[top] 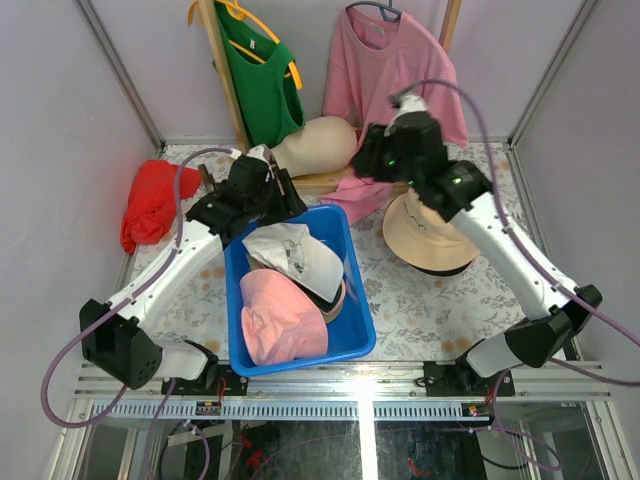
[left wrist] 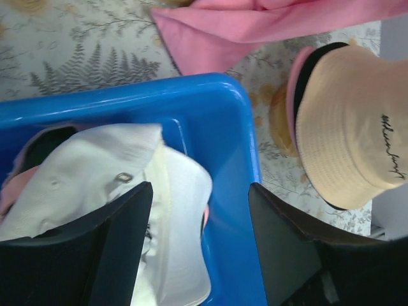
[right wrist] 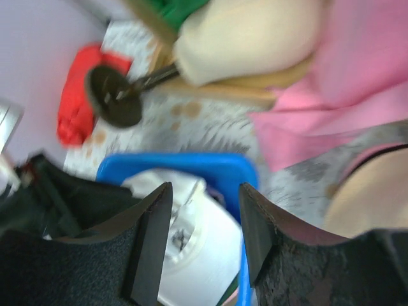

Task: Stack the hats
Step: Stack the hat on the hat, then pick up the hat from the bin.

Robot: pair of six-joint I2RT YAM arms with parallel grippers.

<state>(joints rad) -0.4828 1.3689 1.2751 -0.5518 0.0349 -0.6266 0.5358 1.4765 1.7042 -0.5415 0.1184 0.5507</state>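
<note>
The rim [top: 294, 285] of the pink hat, beside the white cap, is the next place my right gripper should go to and close on.
A blue bin [top: 355, 300] holds a white cap [top: 300, 255] on top and a pink hat [top: 280, 320] at the front. A tan bucket hat [top: 430, 235] sits to the right of the bin on the table, with dark and pink rims showing under it. My left gripper [top: 288, 205] is open and empty over the bin's back edge. In the left wrist view [left wrist: 201, 210] the white cap [left wrist: 95, 178] and the bin wall [left wrist: 217, 127] lie between its fingers, with the tan hat [left wrist: 350, 127] off to the right. My right gripper [top: 372, 160] hangs open and empty above the bin's back right corner; its own view [right wrist: 204, 210] shows the white cap [right wrist: 204, 255] below.
A cream mannequin head [top: 320, 145] lies on a wooden stand at the back. A red cloth bundle [top: 150, 200] sits at the back left. A pink shirt [top: 385, 70] and a green top [top: 262, 85] hang behind, and the pink shirt's hem reaches the table.
</note>
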